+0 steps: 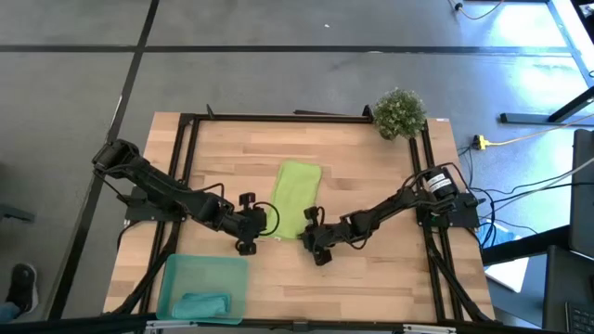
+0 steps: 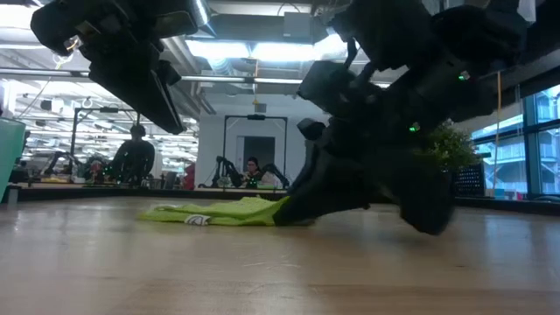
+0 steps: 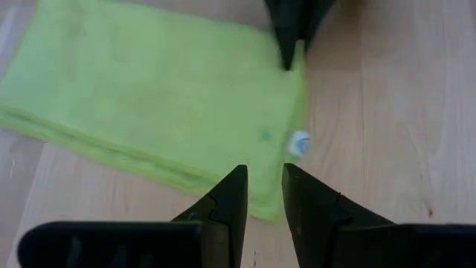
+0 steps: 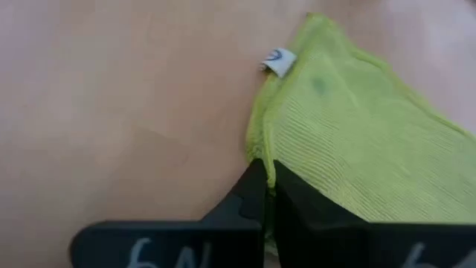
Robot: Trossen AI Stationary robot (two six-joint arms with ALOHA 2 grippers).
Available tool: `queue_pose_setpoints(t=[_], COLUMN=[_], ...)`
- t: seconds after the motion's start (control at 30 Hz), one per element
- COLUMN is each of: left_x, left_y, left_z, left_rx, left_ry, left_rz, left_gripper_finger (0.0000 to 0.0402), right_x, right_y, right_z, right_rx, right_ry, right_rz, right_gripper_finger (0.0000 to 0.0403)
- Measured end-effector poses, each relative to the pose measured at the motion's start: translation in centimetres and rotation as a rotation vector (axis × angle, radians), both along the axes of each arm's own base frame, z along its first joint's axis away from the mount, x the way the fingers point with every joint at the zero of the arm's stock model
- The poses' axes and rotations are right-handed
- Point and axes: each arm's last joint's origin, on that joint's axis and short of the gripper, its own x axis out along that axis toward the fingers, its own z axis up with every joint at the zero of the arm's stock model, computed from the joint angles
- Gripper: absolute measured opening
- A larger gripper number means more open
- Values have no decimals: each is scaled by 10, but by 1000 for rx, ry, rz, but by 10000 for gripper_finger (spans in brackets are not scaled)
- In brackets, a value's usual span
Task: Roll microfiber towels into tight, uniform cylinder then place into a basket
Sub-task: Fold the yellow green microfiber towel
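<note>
My right gripper has the lime towel's near corner. It will release that corner on the towel's far half [image 1: 314, 180], well short of the towel's far edge.
A lime towel [image 1: 295, 197] lies spread on the wooden table, its long side running far to near, with a small white label [image 4: 279, 63] on its near edge. My right gripper [image 1: 313, 229] is shut on the towel's near right corner. My left gripper [image 3: 260, 197] hovers above the near left corner, its fingers a narrow gap apart with nothing between them. The teal-green basket [image 1: 176, 274] stands at the near left and holds a teal towel [image 1: 204, 303]. My right gripper pinches the lime towel's near right corner [image 4: 256, 160] between its two fingers. The fingers [image 3: 291, 30] come slanting down from the table's right. One layer or several, I cannot tell. The rest of the towel [image 2: 219, 212] lies flat on the table.
A bushy potted plant [image 1: 399, 113] stands at the table's far right corner. A black frame [image 1: 186, 148] runs along the table's sides. Bare wood lies between the towel and the basket. People sit in the room beyond the table.
</note>
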Motion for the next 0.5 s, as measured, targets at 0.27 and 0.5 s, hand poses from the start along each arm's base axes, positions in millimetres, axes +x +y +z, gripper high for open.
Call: queue_pose_setpoints(t=[0.27, 0.5], left_x=[-1, -1], left_y=[0, 0], left_z=[-1, -1], left_rx=[8, 8], left_ry=[10, 10], left_rz=[-6, -7], left_gripper_finger=[82, 82], right_x=[5, 6], right_y=[-10, -37], right_z=[41, 57], right_rx=[-28, -56], right_ry=[-117, -154], right_rz=[-140, -294], right_gripper_finger=[6, 4])
